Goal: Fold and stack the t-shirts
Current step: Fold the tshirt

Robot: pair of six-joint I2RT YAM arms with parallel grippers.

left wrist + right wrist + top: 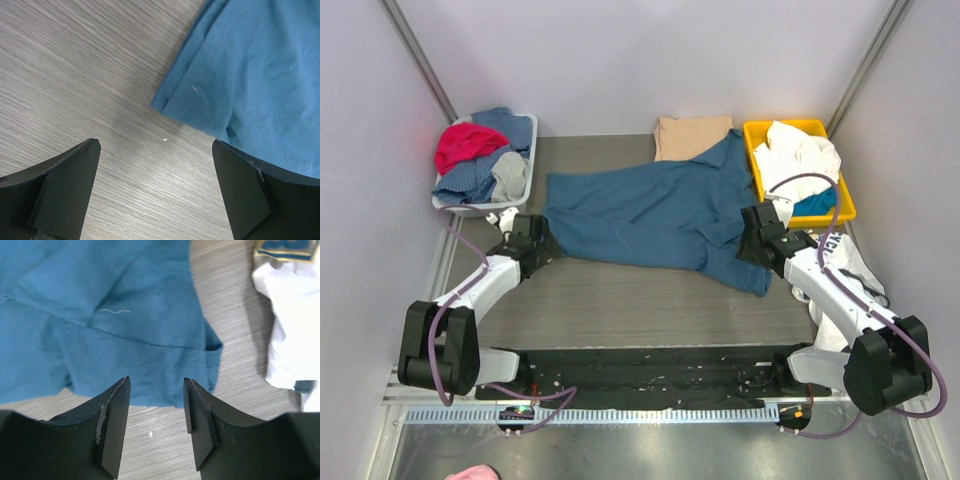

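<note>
The near corner (556, 239) (165, 106) of the blue t-shirt, at the end beside the grey basket, will be gripped by my left gripper.
A large dark teal-blue t-shirt (660, 215) lies spread and rumpled across the middle of the table. A tan-beige t-shirt (692, 137) lies folded behind it at the back. My left gripper (535, 240) hovers at the blue shirt's left end, wide open; in the left wrist view its fingertips (155, 141) frame bare table, with the shirt's corner (250, 75) just ahead to the right. My right gripper (760, 235) is at the shirt's right end. Its jaws (155, 380) stand apart over bare table with nothing between them, just short of the shirt's hem (125, 325).
A grey basket (525, 165) of mixed clothes stands at the back left. A yellow bin (798, 128) with white and blue clothes stands at the back right. A white printed garment (840, 260) lies beside my right arm, its edge (290, 330) near the gripper. Walls enclose three sides.
</note>
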